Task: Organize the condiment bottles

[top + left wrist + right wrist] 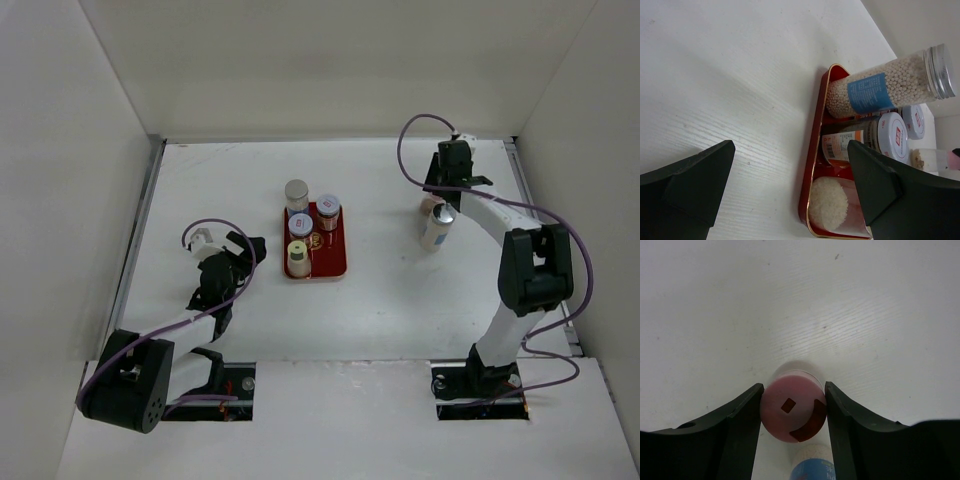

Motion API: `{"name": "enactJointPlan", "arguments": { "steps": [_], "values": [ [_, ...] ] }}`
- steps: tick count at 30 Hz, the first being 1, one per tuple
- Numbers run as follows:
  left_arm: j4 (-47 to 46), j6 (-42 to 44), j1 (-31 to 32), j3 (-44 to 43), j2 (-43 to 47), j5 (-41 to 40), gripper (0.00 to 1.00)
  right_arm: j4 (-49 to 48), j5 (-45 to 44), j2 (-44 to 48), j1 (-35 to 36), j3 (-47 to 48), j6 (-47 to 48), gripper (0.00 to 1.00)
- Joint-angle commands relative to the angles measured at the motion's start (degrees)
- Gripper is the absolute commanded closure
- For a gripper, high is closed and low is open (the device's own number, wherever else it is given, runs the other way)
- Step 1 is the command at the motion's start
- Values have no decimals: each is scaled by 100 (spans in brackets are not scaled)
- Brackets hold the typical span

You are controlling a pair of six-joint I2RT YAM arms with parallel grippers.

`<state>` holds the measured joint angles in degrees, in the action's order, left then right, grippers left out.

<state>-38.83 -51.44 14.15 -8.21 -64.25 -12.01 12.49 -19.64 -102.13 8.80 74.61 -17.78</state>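
Next, my right gripper sets the pink-capped jar down on the dark-red tray, diagonally (330,243) behind the cream-capped bottle.
Four condiment bottles stand on the dark-red tray (335,262): a tall silver-capped one (296,192), a red-white-lidded one (328,208), a blue-white-lidded one (300,226) and a cream-capped one (299,258). My right gripper (793,407) is shut on the pink cap of a small jar (792,410), which looks upright on the table at the right (430,206). A blue-labelled, silver-capped jar (438,230) stands right beside it. My left gripper (790,150) is open and empty, just left of the tray (812,165); its view shows the tall blue-labelled jar (880,90).
White walls close the table at the back and both sides. The left arm's cable (215,228) loops above its wrist. The right arm (520,250) reaches along the right side of the table.
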Motion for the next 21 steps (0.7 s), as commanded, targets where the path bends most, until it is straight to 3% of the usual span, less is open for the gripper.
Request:
{"name": "enactJointPlan", "arguments": {
  "steps": [1,4,21],
  "values": [
    [-283,-24,-40,-32,9,-56,0,-774,-181,492,-93,387,11,54],
    [-283,-24,-66,-32,8,23,0,-967,-198,676,-24,616,108,55],
    [-336,-77,-49,-49,-70,59,0,-1213,443,1028,2929,-438,-41,53]
  ]
}}
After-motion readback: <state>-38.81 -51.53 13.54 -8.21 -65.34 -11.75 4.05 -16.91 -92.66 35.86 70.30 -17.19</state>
